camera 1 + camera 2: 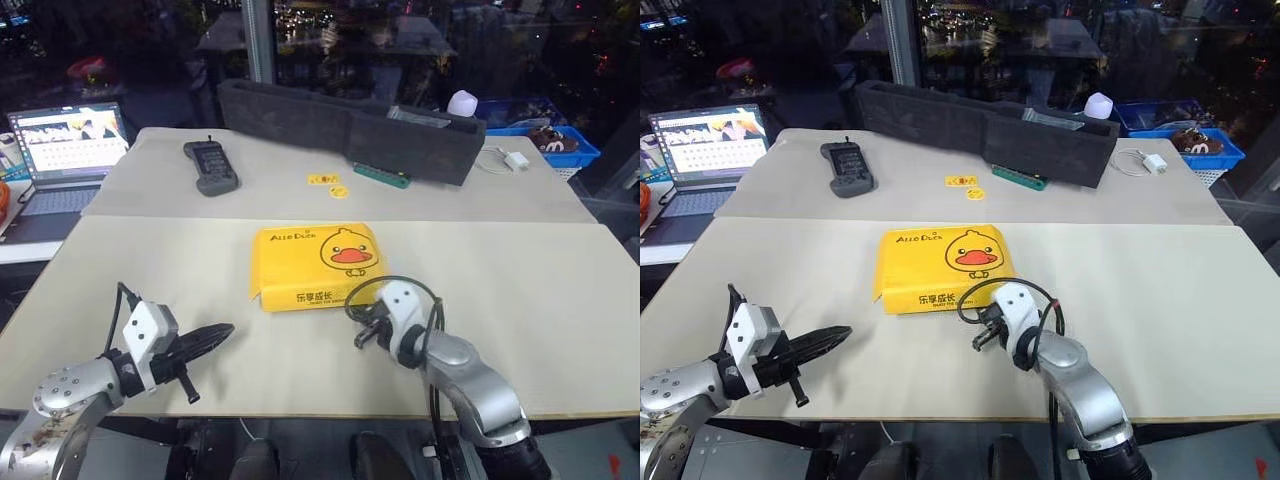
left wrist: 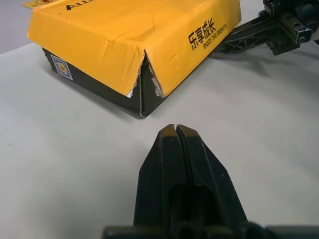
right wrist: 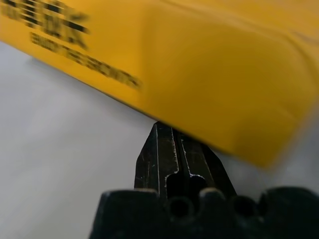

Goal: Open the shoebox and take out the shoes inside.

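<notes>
Once the robot's right gripper lets go, the yellow lid will lie open along the shoebox's back edge [image 1: 300, 211], toward the small yellow tags.
The shoebox [image 1: 315, 262] lies shut on the near table, its yellow lid with the duck face up and dark grey sides [image 2: 102, 92] below. The shoes are hidden inside. My left gripper [image 2: 176, 127] is shut and empty, hovering a short way off the box's near left corner, where the lid flap is torn. My right gripper [image 3: 164, 127] is shut, and its tips sit against the lower edge of the lid's front flap near the box's right corner. It also shows beside the box in the left wrist view as the right gripper [image 2: 219, 48].
On the far table stand a long dark grey foam tray [image 1: 350, 125], a black handheld device [image 1: 210, 166], two small yellow tags [image 1: 323, 179] and a green strip [image 1: 380, 176]. A laptop [image 1: 65, 150] is at the left and a blue crate [image 1: 545, 140] at the back right.
</notes>
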Controlling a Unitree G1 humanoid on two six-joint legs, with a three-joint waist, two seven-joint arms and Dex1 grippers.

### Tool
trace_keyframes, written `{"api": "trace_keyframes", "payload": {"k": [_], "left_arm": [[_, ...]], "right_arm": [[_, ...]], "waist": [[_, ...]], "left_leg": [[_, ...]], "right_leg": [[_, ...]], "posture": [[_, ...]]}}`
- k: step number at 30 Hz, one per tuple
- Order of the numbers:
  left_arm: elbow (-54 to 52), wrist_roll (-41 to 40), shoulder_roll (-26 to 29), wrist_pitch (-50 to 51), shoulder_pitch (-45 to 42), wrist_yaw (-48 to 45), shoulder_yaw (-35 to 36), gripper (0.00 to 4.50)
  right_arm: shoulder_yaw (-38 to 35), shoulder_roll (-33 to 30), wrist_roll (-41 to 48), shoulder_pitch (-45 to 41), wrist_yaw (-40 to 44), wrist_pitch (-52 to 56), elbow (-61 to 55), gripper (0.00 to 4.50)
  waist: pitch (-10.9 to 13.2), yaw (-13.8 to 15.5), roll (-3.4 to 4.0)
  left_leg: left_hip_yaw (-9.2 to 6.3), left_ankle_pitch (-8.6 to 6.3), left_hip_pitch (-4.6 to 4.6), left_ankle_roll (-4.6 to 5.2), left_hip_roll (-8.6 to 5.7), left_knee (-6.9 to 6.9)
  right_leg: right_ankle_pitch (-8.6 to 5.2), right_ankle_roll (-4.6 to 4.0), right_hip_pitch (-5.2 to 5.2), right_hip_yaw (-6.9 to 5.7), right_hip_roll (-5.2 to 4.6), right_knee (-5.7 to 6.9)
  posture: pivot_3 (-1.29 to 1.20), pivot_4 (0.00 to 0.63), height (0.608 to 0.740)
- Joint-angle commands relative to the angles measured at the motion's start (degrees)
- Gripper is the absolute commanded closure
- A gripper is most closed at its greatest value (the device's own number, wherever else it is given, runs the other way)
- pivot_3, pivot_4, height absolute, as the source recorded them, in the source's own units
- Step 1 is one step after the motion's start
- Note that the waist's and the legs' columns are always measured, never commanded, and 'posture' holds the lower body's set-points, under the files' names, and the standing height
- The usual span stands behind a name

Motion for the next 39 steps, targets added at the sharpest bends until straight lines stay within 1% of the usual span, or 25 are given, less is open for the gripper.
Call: {"api": "trace_keyframes", "payload": {"k": [1,4,7,8,9,10,11,12,13,14,15,16,17,18,19,21,23,26,28,30,33,34,38,39], "left_arm": [[0.2,-0.09,0.91,-0.72,-1.71,-0.58,0.27,4.47],[0.63,0.07,1.09,-0.65,-2.35,-0.89,-0.2,4.47],[0.97,0.19,1.11,-0.72,-2.72,-0.98,-0.5,4.47],[1.14,0.37,1.07,-0.77,-2.79,-1.03,-0.79,4.47],[1.3,0.5,1.05,-0.83,-2.84,-1.08,-0.99,4.47],[1.41,0.57,1.04,-0.89,-2.86,-1.11,-1.13,4.47],[1.54,0.76,0.87,-1.01,-2.92,-0.95,-1.43,4.47],[1.48,0.82,0.63,-0.97,-3.01,-0.63,-1.71,4.47],[1.36,0.9,0.45,-0.96,-3.07,-0.35,-1.97,4.47],[1.27,0.94,0.31,-0.92,-3.15,-0.13,-2.17,4.47],[1.1,0.89,0.08,-0.79,-3.18,0.18,-2.28,4.47],[0.94,0.92,-0.08,-0.77,-3.15,0.38,-2.38,4.47],[0.79,0.97,-0.23,-0.78,-3.08,0.55,-2.48,4.47],[0.72,0.95,-0.38,-0.79,-3.01,0.69,-2.48,4.47],[0.61,0.94,-0.52,-0.77,-2.92,0.88,-2.48,4.47],[0.59,0.9,-0.63,-0.76,-2.81,1.15,-2.41,4.47],[0.44,0.9,-0.66,-0.74,-2.57,1.35,-2.48,4.47],[0.26,0.83,-0.78,-0.67,-2.44,1.57,-2.55,4.47],[0.36,0.86,-0.78,-0.74,-2.46,1.62,-2.66,4.5],[0.44,0.9,-0.79,-0.8,-2.51,1.64,-2.76,4.5],[0.51,0.76,-0.99,-0.86,-2.76,1.65,-3.01,4.5],[0.53,0.8,-1.04,-0.95,-2.86,1.62,-3.18,4.5],[0.55,0.91,-1.25,-1.01,-3.27,1.55,-3.71,4.5],[0.68,0.97,-1.28,-0.98,-3.51,1.58,-3.88,4.5]], "right_arm": [[-0.68,-1.62,1.54,-2.38,2.39,-0.1,-6.69,4.49],[-1.01,-3.57,1.87,-9.27,4.26,1.88,-8.4,4.49],[-3.09,-3.49,3.9,-17.54,4.97,4.18,-8.77,4.49],[-8.46,-1.08,8.0,-26.59,3.5,4.75,-6.88,4.49],[-12.36,0.72,10.92,-32.95,2.36,5.12,-5.44,4.49],[-14.98,1.9,12.96,-37.23,1.56,5.56,-4.42,4.49],[-21.93,4.98,15.06,-44.26,-5.12,1.32,-0.07,4.49],[-27.93,8.07,17.32,-46.45,-10.46,-1.63,2.63,4.49],[-28.99,8.36,14.99,-46.07,-12.8,-3.13,4.17,4.49],[-26.73,7.04,11.6,-44.28,-13.02,-3.26,4.93,4.49],[-20.83,3.65,7.72,-40.48,-10.27,-2.54,4.71,4.49],[-16.47,1.1,5.31,-37.43,-8.24,-2.49,4.53,4.49],[-13.99,-0.38,4.63,-35.2,-7.03,-2.42,4.38,4.49],[-13.43,-0.67,5.37,-33.83,-6.36,-2.43,3.91,4.49],[-13.14,-0.88,6.11,-32.7,-5.62,-2.46,3.27,4.49],[-11.25,-2.45,6.0,-31.39,-3.5,-2.1,2.13,4.49],[-10.46,-3.3,5.94,-31.15,-2.28,-1.98,2.08,4.49],[-8.04,-5.64,5.28,-31.38,0.89,-1.99,2.58,4.49],[-5.91,-7.48,4.99,-31.7,4.48,-2.52,2.61,3.93],[-4.57,-8.59,4.5,-31.88,6.53,-3.53,2.71,3.47],[-2.67,-9.5,4.8,-33.01,10.71,-4.92,4.47,2.4],[-1.97,-9.79,4.52,-33.62,12.08,-5.67,5.41,1.97],[-0.27,-9.94,4.73,-36.8,17.01,-6.6,9.99,0.73],[-0.43,-9.42,5.53,-37.73,18.07,-6.0,11.47,0.27]], "waist": [[0.0,-0.08,0.01],[0.03,-0.43,0.04],[0.03,-0.58,0.04],[0.03,-0.53,0.04],[0.09,-0.68,0.09],[0.24,-0.94,0.24],[0.28,-0.96,0.29],[0.29,-0.97,0.32],[0.25,-0.73,0.26],[0.08,-0.23,0.08],[-0.3,0.27,-0.17],[-0.68,0.52,-0.63],[-0.81,0.45,-0.83],[-0.83,0.23,-0.86],[-0.67,-0.13,-0.69],[-0.02,-0.5,0.32],[0.09,-0.66,0.49],[0.09,-0.89,0.5],[0.09,-1.01,0.5],[0.09,-1.25,0.5],[0.09,-1.31,0.5],[0.09,-1.32,0.5],[0.1,-1.36,0.5],[0.1,-1.35,0.5]], "left_leg": [[0.0,0.0,0.01,0.0,0.0,0.0],[0.01,0.0,0.0,0.0,0.01,0.0],[0.01,0.0,0.0,0.0,0.01,0.0],[-0.02,0.0,0.0,0.0,0.01,0.0],[-0.05,0.0,-0.01,0.0,0.02,-0.02],[-0.02,0.0,-0.04,0.0,0.02,-0.02],[0.01,0.01,-0.22,0.01,0.0,0.0],[0.0,0.02,-0.31,0.02,-0.01,0.0],[-0.02,0.02,-0.33,0.02,0.01,0.0],[-0.11,0.02,-0.38,0.02,0.05,-0.11],[-0.16,0.01,-0.35,0.03,0.05,-0.23],[-0.16,0.0,-0.2,0.04,0.03,-0.54],[-0.15,-0.11,0.05,0.12,0.03,-0.64],[-0.11,-0.23,0.22,0.15,0.04,-0.62],[-0.03,-0.26,0.24,0.13,0.03,-0.61],[0.14,-0.25,-0.14,0.13,-0.07,-0.38],[0.21,-0.21,-0.49,0.17,-0.13,-0.33],[-0.09,-0.16,-0.43,0.26,0.05,-0.4],[-0.08,-0.15,-0.28,0.28,0.04,-0.41],[-0.04,-0.15,-0.23,0.28,0.03,-0.35],[-0.03,-0.14,-0.25,0.27,0.03,-0.22],[-0.04,-0.14,-0.24,0.27,0.03,-0.2],[-0.03,-0.13,-0.24,0.27,0.03,-0.14],[-0.04,-0.13,-0.24,0.27,0.03,-0.14]], "right_leg": [[0.0,0.0,-0.01,0.0,0.0,0.01],[0.0,0.0,-0.03,0.01,0.01,0.01],[0.01,0.0,-0.03,0.01,0.01,0.02],[0.01,-0.01,-0.03,-0.01,0.02,0.05],[0.01,0.0,-0.03,-0.03,0.04,0.05],[0.01,0.01,-0.12,0.0,0.05,0.11],[0.18,0.2,-0.32,0.06,0.03,0.18],[0.32,0.43,-0.42,0.06,0.03,0.21],[0.31,0.41,-0.48,0.04,0.06,0.28],[0.28,0.36,-0.51,-0.05,0.11,0.27],[0.22,0.25,-0.5,-0.12,0.1,0.27],[0.11,-0.07,-0.43,-0.16,0.06,0.25],[-0.02,-0.16,-0.17,-0.19,0.03,0.18],[-0.07,-0.21,0.06,-0.2,0.01,0.05],[-0.06,-0.21,0.1,-0.12,-0.02,-0.03],[0.11,-0.05,-0.2,0.13,-0.09,-0.06],[0.14,0.0,-0.72,0.29,-0.08,0.29],[0.09,-0.14,-0.73,0.03,0.16,0.4],[0.03,-0.05,-0.6,0.03,0.15,0.39],[-0.07,0.17,-0.53,0.05,0.13,0.36],[-0.01,0.22,-0.51,0.07,0.13,0.36],[0.0,0.23,-0.48,0.06,0.13,0.37],[0.06,0.23,-0.48,0.07,0.13,0.37],[0.06,0.23,-0.48,0.06,0.13,0.37]], "posture": [[0.0,0.15,0.715],[0.0,0.15,0.715],[0.0,0.15,0.715],[0.0,0.15,0.715],[0.0,0.15,0.715],[0.0,0.15,0.715],[0.0,0.15,0.715],[0.0,0.15,0.715],[0.0,0.15,0.715],[0.0,0.15,0.715],[0.0,0.15,0.715],[0.0,0.15,0.715],[0.0,0.15,0.715],[0.0,0.15,0.715],[0.0,0.15,0.715],[0.0,0.15,0.715],[0.0,0.15,0.715],[0.0,0.15,0.715],[0.0,0.15,0.715],[0.0,0.15,0.715],[0.0,0.15,0.715],[0.0,0.15,0.715],[0.0,0.15,0.715],[0.0,0.15,0.715]]}}
